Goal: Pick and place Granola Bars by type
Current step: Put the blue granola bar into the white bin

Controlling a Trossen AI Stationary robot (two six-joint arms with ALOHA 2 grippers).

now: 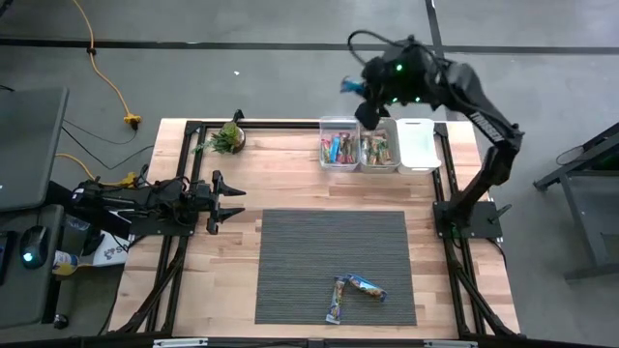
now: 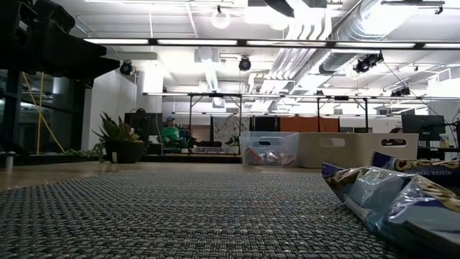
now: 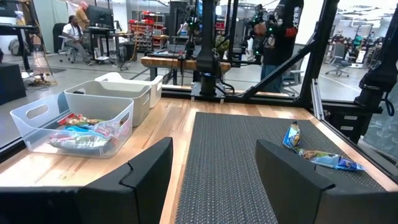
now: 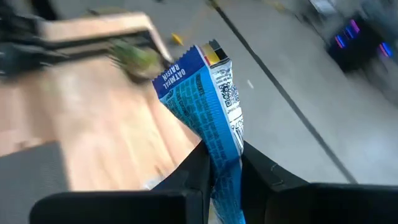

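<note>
Next, my right gripper releases the blue granola bar inside the empty white bin point(image 1: 414, 155) beside the gray bin.
My right gripper point(image 4: 222, 152) is shut on a blue granola bar point(image 4: 205, 93) and hangs high over the table's far edge, behind the clear bins point(image 1: 338, 145). In the high view this bar point(image 1: 350, 85) shows just past the gripper. Two more blue bars point(image 1: 366, 287) point(image 1: 336, 302) lie flat on the grey mat point(image 1: 290, 261), touching at one end. Two bins hold several wrapped bars point(image 1: 379, 147); the white bin point(image 1: 418, 143) shows none. My left gripper point(image 1: 227, 201) waits open at the table's left side, pointing level across the mat. My right gripper pinches the blue bar between its two fingers at one end of the wrapper point(image 4: 225, 168). The rest of the bar sticks out past the fingertips, along the fingers, its printed end point(image 4: 186, 68) free. The bar is lifted clear of table and bins.
A potted plant point(image 1: 229, 137) stands at the table's far left corner. The bins line the far edge, right of centre. Bare wood surrounds the mat on the left and far sides. People and desks show in the room beyond the table.
</note>
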